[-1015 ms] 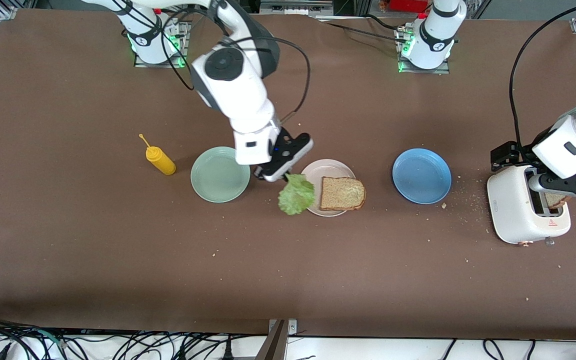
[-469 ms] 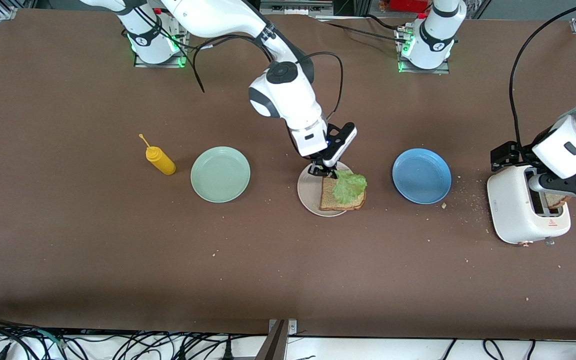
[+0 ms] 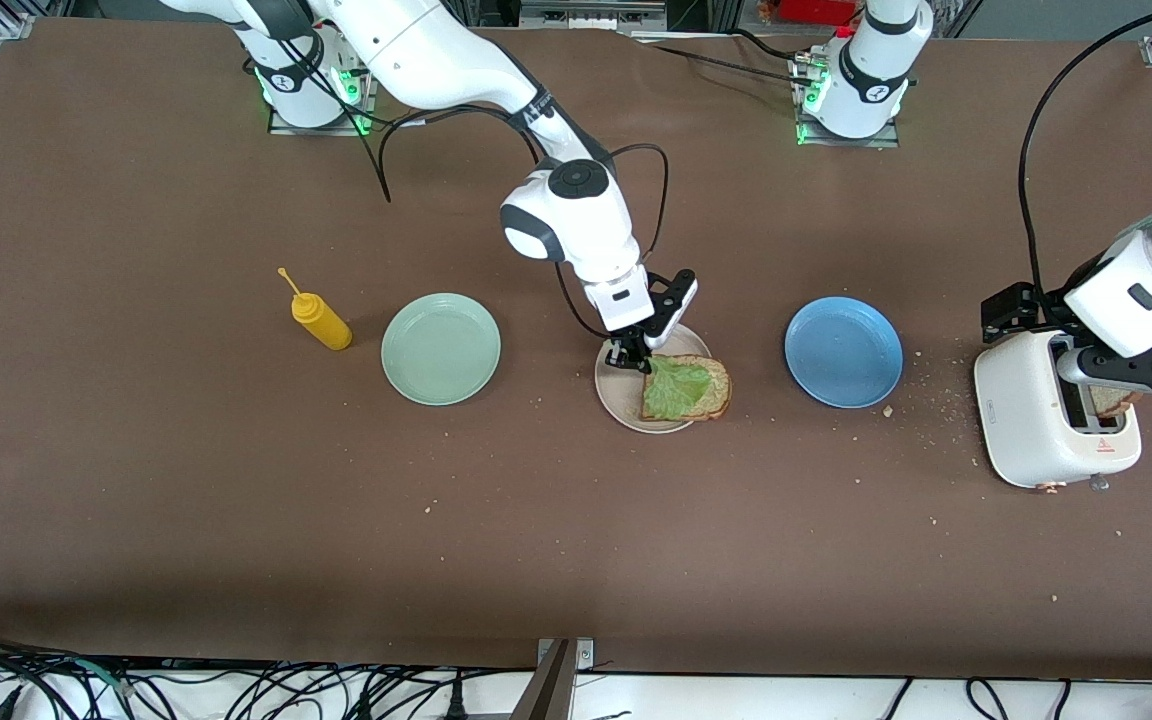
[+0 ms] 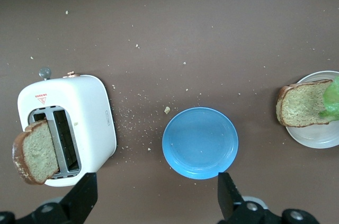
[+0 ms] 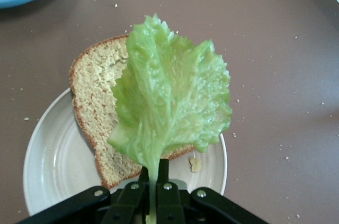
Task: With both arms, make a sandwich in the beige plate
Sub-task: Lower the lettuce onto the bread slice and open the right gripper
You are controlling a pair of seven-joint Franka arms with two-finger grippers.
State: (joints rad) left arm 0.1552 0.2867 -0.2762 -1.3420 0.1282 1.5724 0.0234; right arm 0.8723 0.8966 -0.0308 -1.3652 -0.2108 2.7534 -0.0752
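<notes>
My right gripper is holding the green lettuce leaf low over the plate's rim, and I should let go of it on the brown bread slice (image 3: 671,396) (image 5: 154,114) in the beige plate.
The beige plate (image 3: 626,400) sits mid-table with one brown bread slice (image 3: 714,385) on it. My right gripper (image 3: 633,357) is low over the plate's rim, shut on the stem of a green lettuce leaf (image 3: 674,388) that spreads across the slice. The right wrist view shows the right gripper (image 5: 152,173) pinching the leaf (image 5: 169,97) over the bread (image 5: 95,91) and plate (image 5: 53,171). My left gripper (image 3: 1126,375) waits in the air over the white toaster (image 3: 1036,420), open and holding nothing (image 4: 156,203). A second bread slice (image 4: 36,152) stands in a toaster slot.
A mint-green plate (image 3: 441,348) and a yellow squeeze bottle (image 3: 320,320) lie toward the right arm's end. A blue plate (image 3: 843,351) lies between the beige plate and the toaster. Crumbs are scattered around the toaster and blue plate.
My right gripper carried the lettuce from beside the mint-green plate to over the bread on the beige plate and came down lower. The left arm has not moved.
</notes>
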